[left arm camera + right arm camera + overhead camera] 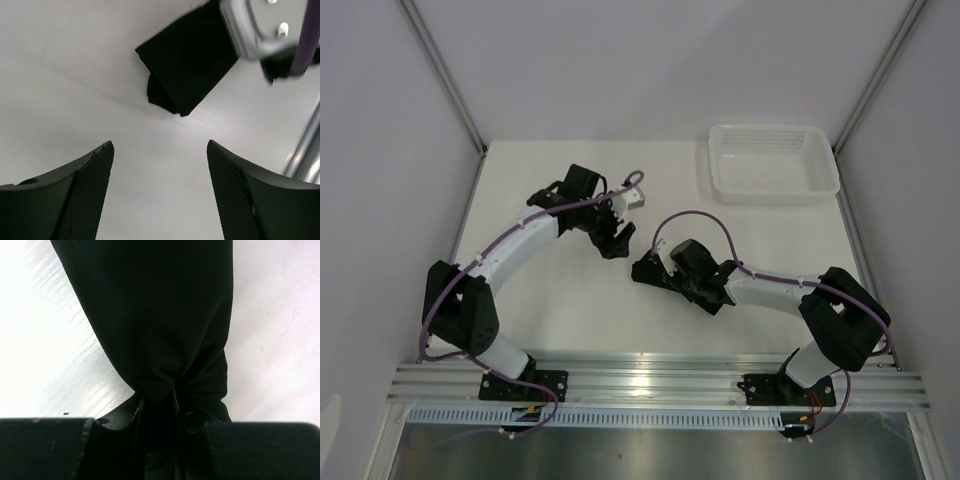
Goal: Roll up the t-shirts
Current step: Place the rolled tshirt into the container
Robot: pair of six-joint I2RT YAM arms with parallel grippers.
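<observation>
The black t-shirt has a short end (639, 268) (164, 90) nearest the open fingers of my left gripper, and my left gripper needs to go there next and close on it.
The black t-shirt (155, 315) is bunched into a small folded bundle. It lies on the white table (570, 310) near the middle, and in the top view it shows as a dark patch (644, 268). My right gripper (157, 400) is shut on the bundle's near end, and the cloth puckers where the jaws pinch it. In the top view the right gripper (660, 272) sits low at the bundle. My left gripper (160, 147) is open with bare table between its fingers. The folded t-shirt (185, 65) lies a short way beyond them. From above, the left gripper (616, 243) hovers just up-left of the bundle.
A white mesh basket (775, 165) stands at the back right corner of the table. An aluminium rail (660, 385) carrying both arm bases runs along the near edge. Grey walls close in on both sides.
</observation>
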